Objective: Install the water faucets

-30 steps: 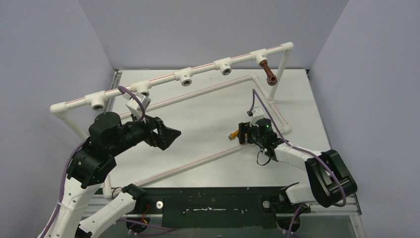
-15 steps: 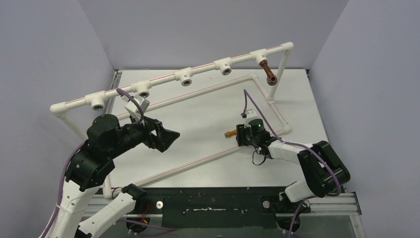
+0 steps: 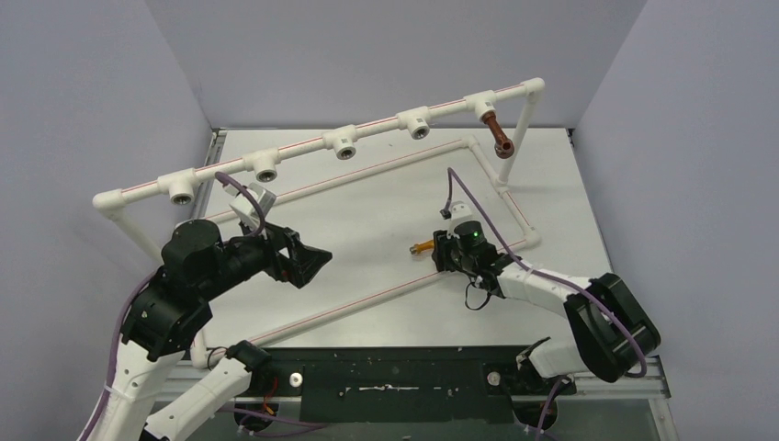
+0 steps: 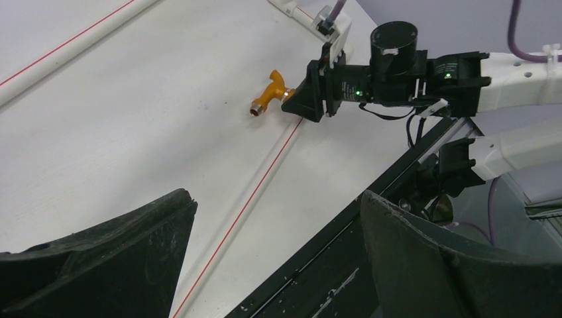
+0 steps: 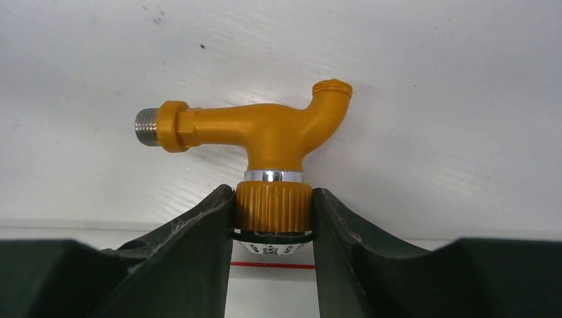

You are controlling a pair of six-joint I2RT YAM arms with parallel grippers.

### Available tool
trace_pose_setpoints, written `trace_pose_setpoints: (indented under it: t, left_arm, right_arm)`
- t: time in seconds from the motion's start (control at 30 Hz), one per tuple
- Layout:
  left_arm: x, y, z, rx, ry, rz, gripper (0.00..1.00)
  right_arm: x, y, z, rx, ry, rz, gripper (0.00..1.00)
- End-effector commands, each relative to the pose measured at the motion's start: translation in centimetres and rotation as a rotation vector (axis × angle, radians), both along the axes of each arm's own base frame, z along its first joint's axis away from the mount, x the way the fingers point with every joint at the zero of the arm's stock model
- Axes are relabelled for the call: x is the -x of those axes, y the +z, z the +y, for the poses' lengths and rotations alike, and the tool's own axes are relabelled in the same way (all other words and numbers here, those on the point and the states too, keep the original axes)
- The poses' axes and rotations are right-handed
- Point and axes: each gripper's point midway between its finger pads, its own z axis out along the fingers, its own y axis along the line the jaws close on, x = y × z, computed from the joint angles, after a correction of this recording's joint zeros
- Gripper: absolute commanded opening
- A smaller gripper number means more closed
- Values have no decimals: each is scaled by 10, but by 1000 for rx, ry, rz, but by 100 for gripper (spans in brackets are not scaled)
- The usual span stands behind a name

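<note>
Next, my right gripper will hand the orange-yellow faucet to my left gripper, letting go of it only once the left one holds it, over the open middle of the white table [image 3: 377, 264].
The orange-yellow water faucet [image 5: 265, 132] lies on the white table with its threaded silver end pointing left. My right gripper [image 5: 273, 199] is shut on its ribbed round knob, a finger pressed against each side. From above, that faucet [image 3: 423, 246] pokes out left of the right gripper [image 3: 441, 250] at mid-table. The dark reddish-brown faucet [image 3: 496, 136] hangs from the rightmost tee of the white pipe frame [image 3: 303, 154]. Over the table's left side hovers my left gripper [image 3: 317, 262], open and empty, and its wrist view shows the orange faucet [image 4: 270, 93] far ahead.
Several empty tee sockets [image 3: 344, 144] face forward along the raised pipe rail. Red-striped white pipes [image 3: 349, 308] lie on the table around the work area. A black rail [image 3: 395, 372] runs along the near edge between the arm bases.
The right gripper has narrowed onto the orange faucet's knob and slid a little left and away with it. The left arm has drifted slightly toward the near edge, still open.
</note>
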Motion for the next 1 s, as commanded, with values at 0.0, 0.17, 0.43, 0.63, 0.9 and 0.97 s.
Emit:
trace_pose_setpoints:
  t: [0.0,0.17,0.43,0.63,0.9,0.97]
  left_arm:
    - [-1,0,-4,58,13,16,94]
    - [-2,-19,-10,103,22,80,94]
    - [-10,-47,-31,227,12,186,96]
    - [-13,-66,-40,261,-4,240,96]
    - [-11,-79,-57,342,-53,333,92]
    - [-10,-83,-57,357,-47,348,92]
  right_arm:
    - [-4,64,25,-194,-18,-88,0]
    - [21,93,40,-321,13,-57,0]
    - [58,131,62,-405,31,81,0]
    - [86,159,97,-471,140,174,0]
    - [110,193,146,-488,268,241,0]
    - [115,194,156,-479,288,265,0]
